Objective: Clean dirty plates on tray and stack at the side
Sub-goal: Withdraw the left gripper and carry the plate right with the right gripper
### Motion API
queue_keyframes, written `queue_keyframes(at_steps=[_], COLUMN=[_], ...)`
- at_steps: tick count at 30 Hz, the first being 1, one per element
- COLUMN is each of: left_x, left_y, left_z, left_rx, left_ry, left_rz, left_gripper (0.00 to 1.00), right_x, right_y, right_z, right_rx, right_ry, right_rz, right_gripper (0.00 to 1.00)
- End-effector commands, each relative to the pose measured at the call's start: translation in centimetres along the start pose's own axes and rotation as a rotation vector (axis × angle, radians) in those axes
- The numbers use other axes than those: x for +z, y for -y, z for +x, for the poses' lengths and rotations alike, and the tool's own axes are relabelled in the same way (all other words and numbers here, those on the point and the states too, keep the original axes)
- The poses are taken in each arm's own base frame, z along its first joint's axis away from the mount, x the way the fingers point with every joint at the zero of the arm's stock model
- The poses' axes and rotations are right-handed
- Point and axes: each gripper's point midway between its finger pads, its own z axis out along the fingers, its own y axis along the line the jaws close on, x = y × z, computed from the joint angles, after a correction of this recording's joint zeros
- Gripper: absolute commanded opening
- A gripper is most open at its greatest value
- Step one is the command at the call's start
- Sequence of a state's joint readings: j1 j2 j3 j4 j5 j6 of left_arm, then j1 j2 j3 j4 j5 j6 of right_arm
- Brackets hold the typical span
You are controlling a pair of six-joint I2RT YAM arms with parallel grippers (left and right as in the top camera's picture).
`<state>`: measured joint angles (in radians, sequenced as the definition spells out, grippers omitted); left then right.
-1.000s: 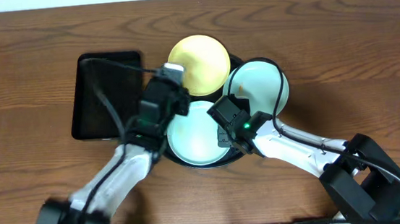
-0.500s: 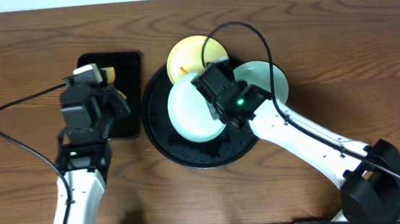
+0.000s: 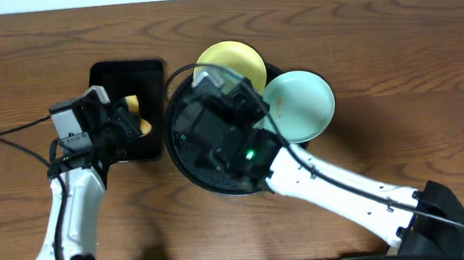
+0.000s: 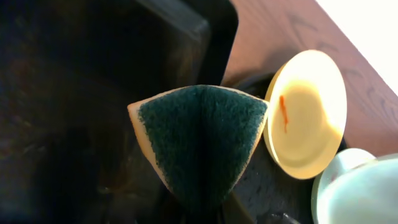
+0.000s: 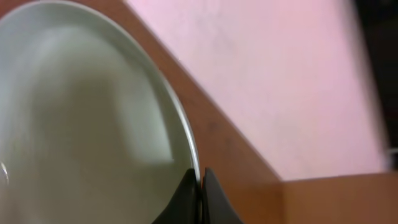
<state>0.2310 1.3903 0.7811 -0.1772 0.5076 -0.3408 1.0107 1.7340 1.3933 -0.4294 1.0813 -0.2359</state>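
My right gripper is going to the bare wood tabletop (image 3: 392, 84) beside the other mint-blue plate. It will let go of the pale mint-blue plate there.
My right gripper (image 3: 224, 93) is shut on the rim of a pale mint-blue plate (image 5: 81, 124). It holds the plate lifted and tilted on edge over the round black tray (image 3: 186, 163). In the right wrist view both fingertips (image 5: 186, 186) pinch the rim. The pale yellow plate (image 3: 230, 63) with an orange smear (image 4: 283, 112) leans on the tray's far rim. The other mint-blue plate (image 3: 301, 103) rests on its right side. My left gripper (image 3: 126, 122) is shut on a folded green and yellow sponge (image 4: 199, 143), just left of the round tray.
A smaller rectangular black tray (image 3: 118, 81) lies under my left gripper, left of the round tray. Bare brown wood tabletop (image 3: 411, 64) lies to the right and along the far side. Cables hang off both arms.
My right gripper has raised the mint-blue plate off the round tray and tipped it up on edge, moving left. My left gripper with the sponge has moved left over the rectangular tray.
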Motion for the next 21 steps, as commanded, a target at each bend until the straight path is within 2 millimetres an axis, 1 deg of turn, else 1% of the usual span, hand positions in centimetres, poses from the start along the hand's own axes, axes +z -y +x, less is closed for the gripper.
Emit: queue_keyframes(at_steps=[1,4,11,15,18,21], left_x=[-0.4,-0.4,-0.4,-0.4,-0.4,-0.4], left_y=[1.3,1.3,1.2,1.2,1.1,1.0], left_z=[-1.1,-1.1,-1.0,-0.9,-0.7,-0.5], left_rx=[0.006,0.006,0.003,0.002,-0.004,-0.007], left_ry=[0.011,0.012,0.005,0.005,-0.006,-0.012], left_rz=[0.051,0.051,0.049,0.049,0.044,0.041], left_gripper=[0.08,0.08,0.08,0.08,0.08,0.08], right_x=[-1.9,-2.2,-2.3,-2.0,-1.6,-1.0], right_y=[2.9,2.6,2.7,2.4,1.7,0.8], right_z=[-1.2,-1.4,-2.2,-2.2,-2.2,-1.6], right_rx=[-0.084,-0.080,-0.021,0.084,0.155,0.225], right_ry=[0.012,0.024,0.048,0.058,0.065,0.048], right_rz=[0.132,0.127,0.126,0.096,0.039,-0.081], right_gripper=[0.01,0.01,0.01,0.01,0.01,0.01])
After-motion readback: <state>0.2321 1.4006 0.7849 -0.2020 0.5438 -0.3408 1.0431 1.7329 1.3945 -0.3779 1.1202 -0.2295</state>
